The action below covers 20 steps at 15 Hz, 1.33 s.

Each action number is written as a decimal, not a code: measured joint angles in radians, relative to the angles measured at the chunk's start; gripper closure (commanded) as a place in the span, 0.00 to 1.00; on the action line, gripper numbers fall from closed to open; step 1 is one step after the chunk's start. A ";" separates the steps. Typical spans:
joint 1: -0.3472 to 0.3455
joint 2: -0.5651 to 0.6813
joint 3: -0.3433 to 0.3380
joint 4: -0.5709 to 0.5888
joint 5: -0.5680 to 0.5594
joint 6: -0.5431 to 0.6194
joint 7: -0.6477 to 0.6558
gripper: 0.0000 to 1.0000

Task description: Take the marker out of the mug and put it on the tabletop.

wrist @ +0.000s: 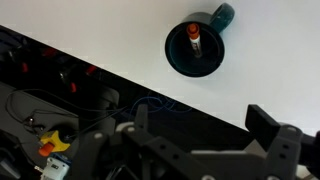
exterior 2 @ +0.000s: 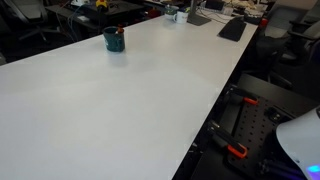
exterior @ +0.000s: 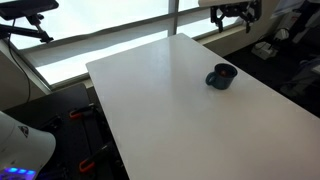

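The marker's reddish-orange end (exterior: 223, 69) (wrist: 193, 31) in the dark mug's opening is the next place for my gripper to go to and close.
The dark mug (exterior: 221, 76) stands on the white tabletop (exterior: 170, 110), toward its far right side. It also shows in an exterior view (exterior 2: 114, 39), and from above in the wrist view (wrist: 195, 52), with its handle pointing to the upper right. The marker (wrist: 194, 40) stands inside the mug, white with a reddish-orange tip. A reddish bit shows at the mug's rim (exterior 2: 118, 32). My gripper (wrist: 205, 125) is open and empty, high above the table edge and well short of the mug. It hangs at the top of an exterior view (exterior: 232, 12).
Beside the table edge are blue cables (wrist: 150, 103), red clamps (wrist: 92, 70) and a yellow tool (wrist: 55, 143). A keyboard (exterior 2: 232, 28) and desk clutter lie at the table's far end. Office chairs (exterior 2: 30, 25) stand around.
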 measured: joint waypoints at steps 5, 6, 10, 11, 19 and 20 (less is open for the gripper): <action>-0.030 0.106 0.000 0.105 0.044 -0.029 -0.017 0.00; -0.030 0.106 0.000 0.105 0.044 -0.029 -0.017 0.00; -0.028 0.105 0.000 0.105 0.044 -0.029 -0.017 0.00; -0.028 0.108 0.000 0.105 0.044 -0.031 -0.017 0.00; -0.028 0.211 0.011 0.135 0.047 -0.035 -0.019 0.00; -0.028 0.223 0.012 0.146 0.049 -0.035 -0.019 0.00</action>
